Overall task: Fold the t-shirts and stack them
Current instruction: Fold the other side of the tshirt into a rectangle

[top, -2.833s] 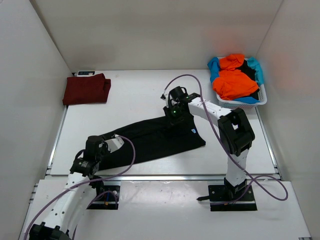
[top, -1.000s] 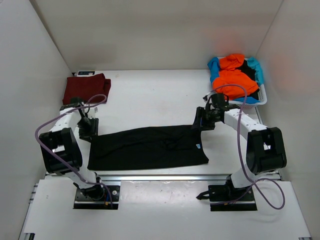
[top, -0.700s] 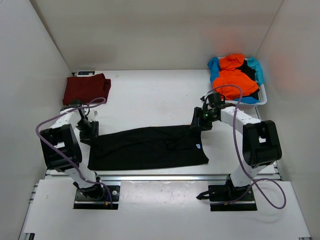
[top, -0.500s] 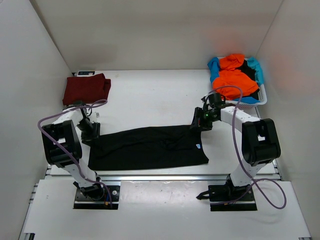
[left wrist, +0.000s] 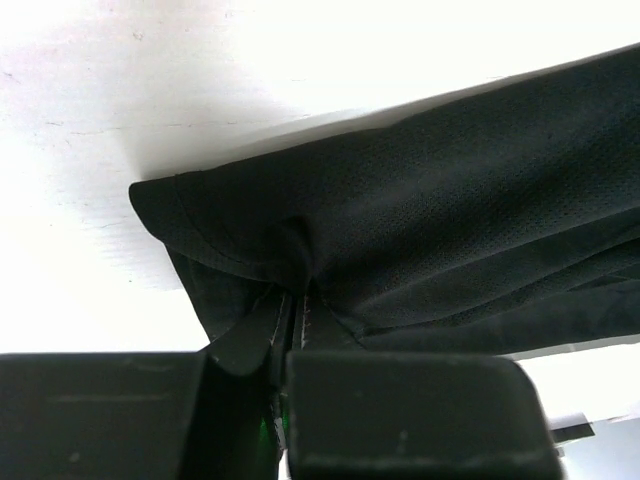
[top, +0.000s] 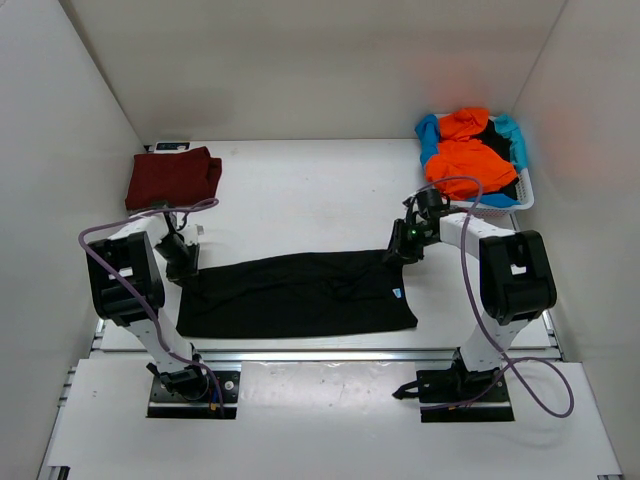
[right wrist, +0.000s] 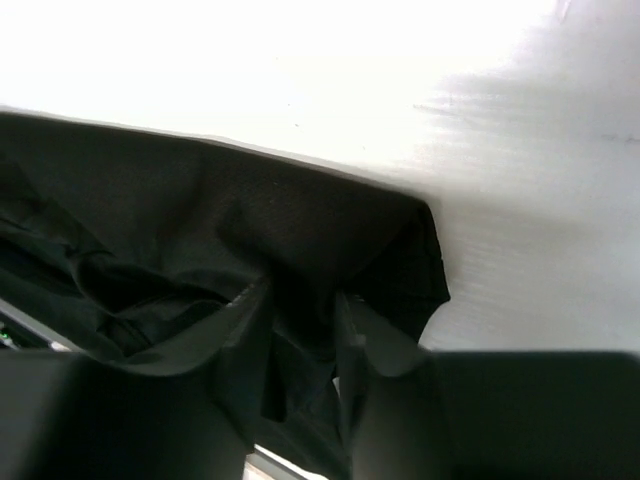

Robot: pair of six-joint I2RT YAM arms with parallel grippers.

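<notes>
The far edge of the black t-shirt slants toward the front bar at my left gripper, so next my left gripper should keep hold of the t-shirt near its corner (left wrist: 165, 205) and pull it outward to straighten the edge.
A black t-shirt (top: 300, 295) lies folded into a long band across the front of the table. My left gripper (top: 185, 268) is at its far left corner. In the left wrist view that gripper (left wrist: 297, 300) is shut, pinching a fold of the black cloth (left wrist: 450, 220). My right gripper (top: 398, 250) is at the band's far right corner. In the right wrist view its jaws (right wrist: 300, 300) stand pressed on a bunch of the black cloth (right wrist: 250, 230). A dark red t-shirt (top: 172, 178) lies folded at the back left.
A white lattice basket (top: 480, 206) at the back right holds an orange t-shirt (top: 465, 160) and light blue cloth (top: 428, 135). White walls close in the table on three sides. A metal rail runs along the front edge (top: 320, 353).
Both grippers have closed on the black t-shirt's far corners, the left one fully. The arms have settled slightly lower at the cloth; the t-shirt has gone from lying aslant to lying straight.
</notes>
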